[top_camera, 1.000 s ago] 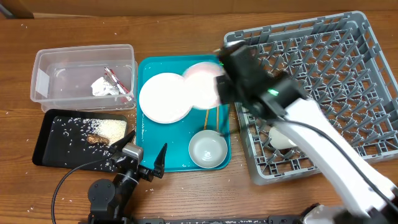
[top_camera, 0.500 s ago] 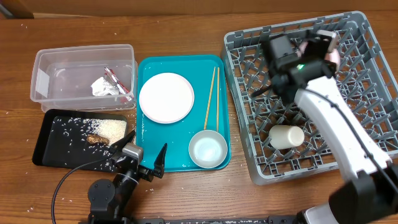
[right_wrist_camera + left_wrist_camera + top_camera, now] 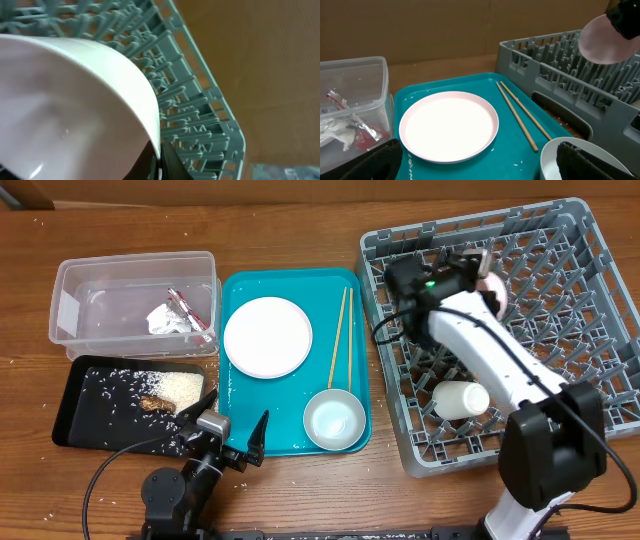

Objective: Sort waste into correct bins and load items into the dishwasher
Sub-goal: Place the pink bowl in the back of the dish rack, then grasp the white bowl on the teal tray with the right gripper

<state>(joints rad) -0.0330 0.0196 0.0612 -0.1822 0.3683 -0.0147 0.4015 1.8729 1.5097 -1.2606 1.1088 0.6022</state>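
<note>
My right gripper will release the small white-pinkish bowl on the grey dish rack's wires [image 3: 452, 335] just behind the white cup.
My right gripper [image 3: 478, 277] is shut on the rim of a small white-pinkish bowl [image 3: 493, 286] and holds it tilted over the back middle of the grey dish rack [image 3: 580, 310]. The bowl fills the right wrist view [image 3: 65, 110], with the jaws [image 3: 159, 161] clamped on its edge. My left gripper [image 3: 232, 432] is open and empty at the front edge of the teal tray [image 3: 240, 290]. On the tray lie a round plate [image 3: 267, 337], wooden chopsticks [image 3: 339, 337] and a second white bowl [image 3: 334, 420]. A white cup [image 3: 462, 399] lies in the rack.
The clear tub [image 3: 70, 275] at back left holds a red wrapper [image 3: 190, 312] and a white paper scrap [image 3: 165, 320]. The black tray [image 3: 90, 395] in front of it holds rice [image 3: 175, 385] and a brown lump [image 3: 152, 403]. A black cable loops at front left.
My right arm carried the bowl from above the teal tray to over the dish rack, then drew back a little to the left. The left arm has not moved.
</note>
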